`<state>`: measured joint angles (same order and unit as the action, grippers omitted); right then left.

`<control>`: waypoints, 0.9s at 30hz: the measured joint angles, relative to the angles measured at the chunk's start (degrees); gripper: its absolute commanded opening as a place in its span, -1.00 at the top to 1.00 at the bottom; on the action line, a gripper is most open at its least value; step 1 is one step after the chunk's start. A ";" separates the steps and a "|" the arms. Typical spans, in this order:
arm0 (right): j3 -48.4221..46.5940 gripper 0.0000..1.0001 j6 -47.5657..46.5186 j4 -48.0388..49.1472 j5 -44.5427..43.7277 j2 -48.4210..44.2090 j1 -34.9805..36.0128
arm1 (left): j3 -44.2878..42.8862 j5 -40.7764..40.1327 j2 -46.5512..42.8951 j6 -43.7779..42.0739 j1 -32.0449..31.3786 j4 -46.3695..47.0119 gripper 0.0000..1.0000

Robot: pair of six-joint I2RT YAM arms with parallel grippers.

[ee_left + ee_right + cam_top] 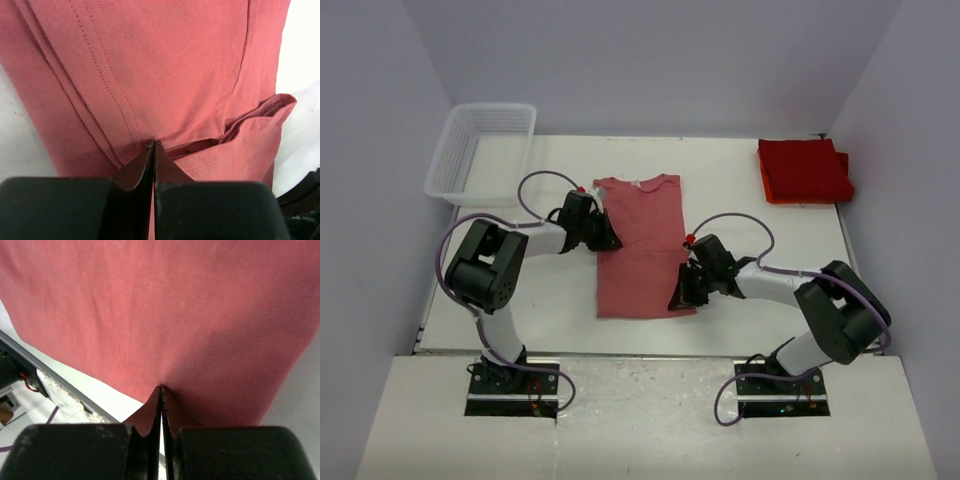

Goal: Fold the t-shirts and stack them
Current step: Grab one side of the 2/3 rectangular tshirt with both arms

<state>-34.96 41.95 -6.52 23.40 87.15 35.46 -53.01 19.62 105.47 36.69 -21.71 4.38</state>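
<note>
I am only pressing on the t-shirt near its folded near edge with my closed right gripper, so I will open it and take the t-shirt's near corner (693, 312) before both grippers lift that edge.
A faded salmon-red t-shirt (640, 240) lies flat mid-table, collar at the far end, both sides folded in to make a long rectangle. My left gripper (610, 238) is at its left edge, near the upper half. In the left wrist view that gripper (154, 144) is shut, pinching the folded-in sleeve edge of the shirt (175, 75). My right gripper (682, 295) is at the near right corner. In the right wrist view the gripper (161, 388) is shut and only pressing on the cloth (175, 315), which dents at the tips. Folded deep red t-shirts (803, 170) are stacked at the far right.
A white mesh basket (480, 150) stands at the far left corner. White walls close in the table on three sides. The table's near edge (30, 365) runs close to the right gripper.
</note>
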 measured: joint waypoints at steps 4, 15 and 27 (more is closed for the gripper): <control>0.20 0.93 -1.97 -0.24 -1.79 -1.46 1.01 | -0.94 -1.44 -0.22 -1.05 -0.37 -1.68 0.90; -0.83 -0.32 -3.54 -5.97 -10.23 -16.94 3.96 | -5.42 -20.63 -9.16 -6.49 -6.49 -13.03 0.00; 5.44 -0.27 1.49 -7.76 -14.86 -18.05 3.91 | -0.68 -24.41 -21.81 -6.21 -8.70 -17.09 -0.04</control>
<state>-29.52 43.44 -14.28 8.54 69.10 39.38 -53.69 -4.80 83.66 30.48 -30.41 -12.71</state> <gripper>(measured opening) 0.639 0.520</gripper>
